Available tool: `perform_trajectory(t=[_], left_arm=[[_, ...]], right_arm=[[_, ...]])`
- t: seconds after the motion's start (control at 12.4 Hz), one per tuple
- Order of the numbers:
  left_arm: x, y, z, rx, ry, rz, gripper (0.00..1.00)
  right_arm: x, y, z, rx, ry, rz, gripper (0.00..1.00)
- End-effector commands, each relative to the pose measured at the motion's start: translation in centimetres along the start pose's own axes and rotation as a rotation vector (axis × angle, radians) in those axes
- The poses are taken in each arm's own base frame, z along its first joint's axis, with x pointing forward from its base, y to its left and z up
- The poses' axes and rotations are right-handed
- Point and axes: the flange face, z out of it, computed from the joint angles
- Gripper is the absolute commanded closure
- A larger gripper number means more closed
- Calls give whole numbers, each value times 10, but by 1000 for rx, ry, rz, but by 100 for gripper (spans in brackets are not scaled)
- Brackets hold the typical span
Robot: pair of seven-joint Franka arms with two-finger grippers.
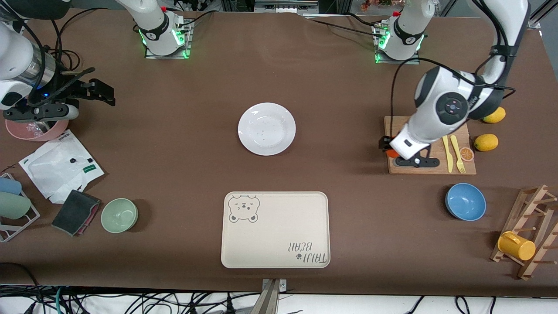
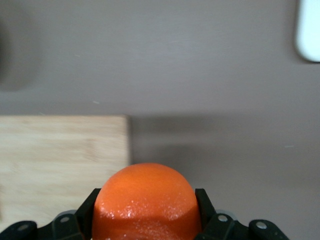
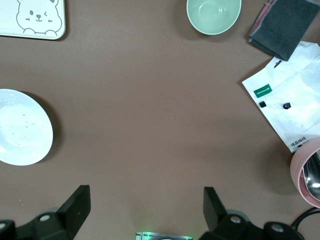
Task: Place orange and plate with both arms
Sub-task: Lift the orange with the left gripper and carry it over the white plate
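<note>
My left gripper is holding the orange and will let go of it in the middle of the white plate (image 1: pixel 270 127), above the bear print on the beige tray. The orange is now at the cutting board's edge.
My left gripper (image 1: pixel 391 149) is shut on the orange (image 1: pixel 392 153) at the edge of the wooden cutting board (image 1: pixel 436 168) that faces the right arm's end of the table. In the left wrist view the orange (image 2: pixel 145 190) fills the gap between the fingers of the left gripper (image 2: pixel 146 212), over the board's edge (image 2: pixel 60 160). The white plate (image 1: pixel 267 129) lies alone mid-table and also shows in the right wrist view (image 3: pixel 22 127). My right gripper (image 1: pixel 104 93) is open and empty in the right wrist view (image 3: pixel 146 195), and it hangs over the table beside a pink bowl (image 1: pixel 37 128).
A beige bear-print tray (image 1: pixel 275 230) lies nearer the camera than the plate. A yellow fork and knife (image 1: pixel 453 152) and an orange slice (image 1: pixel 467 153) lie on the board, with two lemons (image 1: pixel 486 142) beside it. Also here: blue bowl (image 1: pixel 465 201), green bowl (image 1: pixel 119 215), white bag (image 1: pixel 59 168), mug rack (image 1: pixel 529 237).
</note>
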Motion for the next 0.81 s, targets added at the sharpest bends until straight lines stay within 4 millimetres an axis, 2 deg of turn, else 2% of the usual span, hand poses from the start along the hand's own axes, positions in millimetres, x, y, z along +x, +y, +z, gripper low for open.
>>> perform_trajectory(t=[0.0, 0.08, 0.16, 0.24, 0.32, 0.57, 0.73], left_arm=[[-13, 68, -4, -22, -15, -119, 56], [-21, 98, -10, -31, -4, -179, 56], [-34, 133, -9, -36, -7, -211, 56], [-43, 160, -8, -43, -11, -261, 56], [-52, 186, 0, -49, -26, -295, 56], [-60, 263, 16, -94, -63, -427, 56], [-67, 300, 33, -106, -98, -480, 57]], right_arm=[[-4, 0, -1, 3, 1, -6, 0], [-4, 1, -1, 3, 1, -3, 0], [-4, 1, -1, 4, 0, -3, 0], [-4, 1, -1, 3, 0, -2, 0], [-4, 0, -1, 4, 3, -3, 0], [-4, 1, -3, 5, 7, -2, 0], [-4, 1, -2, 5, 6, -3, 0]])
